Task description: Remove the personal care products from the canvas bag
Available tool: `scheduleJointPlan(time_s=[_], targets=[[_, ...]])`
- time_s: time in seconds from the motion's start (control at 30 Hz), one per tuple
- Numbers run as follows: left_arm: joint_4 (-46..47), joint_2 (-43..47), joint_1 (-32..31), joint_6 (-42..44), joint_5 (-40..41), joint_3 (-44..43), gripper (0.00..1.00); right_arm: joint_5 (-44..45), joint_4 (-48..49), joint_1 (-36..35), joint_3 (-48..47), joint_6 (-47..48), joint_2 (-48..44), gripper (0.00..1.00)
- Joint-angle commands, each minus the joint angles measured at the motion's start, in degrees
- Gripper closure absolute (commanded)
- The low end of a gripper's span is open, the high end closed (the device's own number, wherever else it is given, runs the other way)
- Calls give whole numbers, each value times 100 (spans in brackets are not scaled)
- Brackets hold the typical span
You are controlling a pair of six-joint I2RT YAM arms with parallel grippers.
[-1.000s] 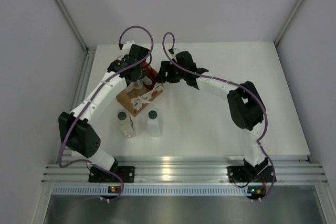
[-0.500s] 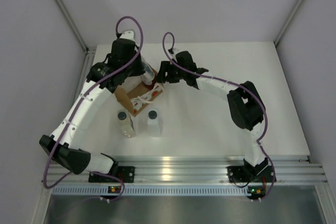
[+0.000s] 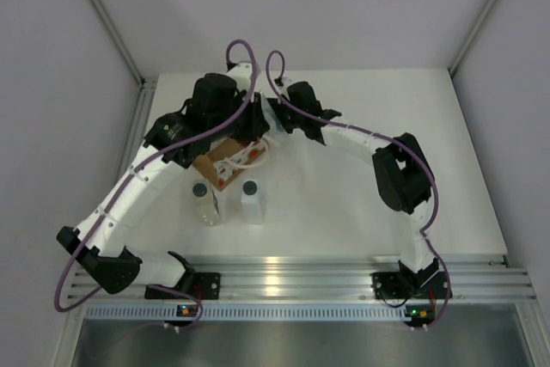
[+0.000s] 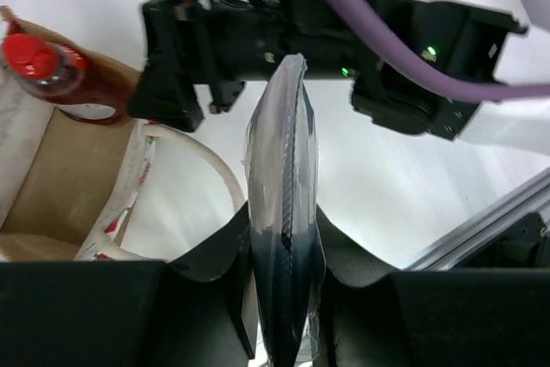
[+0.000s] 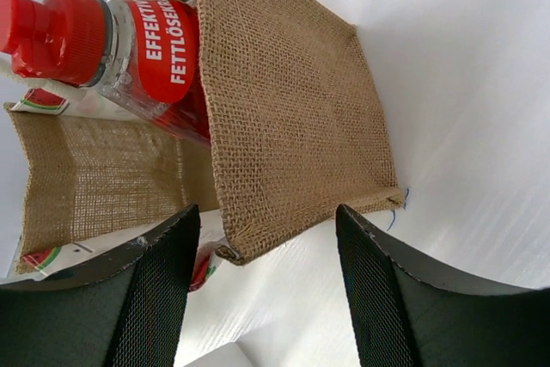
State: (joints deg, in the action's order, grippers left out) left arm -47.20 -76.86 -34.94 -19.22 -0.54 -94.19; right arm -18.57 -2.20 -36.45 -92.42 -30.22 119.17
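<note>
Next, I let go of the silvery-grey pouch, now held up just to the right of the bag, with my left gripper on the table (image 3: 314, 208) beside the white bottle, away from the clear bottle.
The canvas bag (image 3: 222, 163) stands tan with white rope handles at the table's middle left. My left gripper (image 3: 247, 126) is shut on the silvery-grey pouch (image 4: 284, 204) and holds it up just to the right of the bag, close to my right gripper. The slim red bottle (image 4: 53, 75) leans inside the bag (image 4: 60, 186). My right gripper (image 3: 268, 118) is open beside the bag's far side, its jaws apart around the burlap corner (image 5: 284, 100); the red bottle (image 5: 112, 40) shows there too. The clear bottle (image 3: 203, 197) and the white bottle (image 3: 251, 196) stand in front of the bag.
The white table (image 3: 387, 169) is bounded by grey walls and a metal rail (image 3: 292, 281) at the near edge. The right arm (image 3: 395, 169) arches over the table's middle right.
My left arm has lifted out of the bag and swung right with the pouch, ending next to the right gripper. The right arm has not moved.
</note>
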Motion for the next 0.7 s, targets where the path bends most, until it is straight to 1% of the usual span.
scheduleJointPlan(time_s=[0.0,0.03,0.07,0.2,0.23,0.33,0.37,0.53,0.57,0.6,0.67], targets=[[422,259,-732,313,218,84,100,-182,9,94,-355,7,-149,37],[413,242,-1108,357,377,129,100,-191,9,103,-364,-2,-149,37],[422,198,-1260,367,701,181,100,-217,17,103,-382,-45,-132,37],[597,163,-1752,173,1301,576,100,-279,9,111,-452,-107,-61,37],[807,180,-1979,156,1423,830,100,-296,9,111,-470,-116,-44,37],[1133,224,-2358,77,1819,1200,100,-305,9,111,-514,-134,18,38],[1395,241,-2447,-2,1916,1480,100,-314,9,111,-531,-134,27,38],[2494,461,-2842,-160,1899,2544,100,-341,9,120,-584,-125,44,37],[2897,487,-2878,-222,1882,2720,100,-349,9,120,-593,-125,53,37],[3092,496,-2904,-231,1829,3053,100,-349,9,120,-601,-133,53,38],[3391,418,-2922,-336,1768,3275,100,-367,9,112,-602,-133,71,38]])
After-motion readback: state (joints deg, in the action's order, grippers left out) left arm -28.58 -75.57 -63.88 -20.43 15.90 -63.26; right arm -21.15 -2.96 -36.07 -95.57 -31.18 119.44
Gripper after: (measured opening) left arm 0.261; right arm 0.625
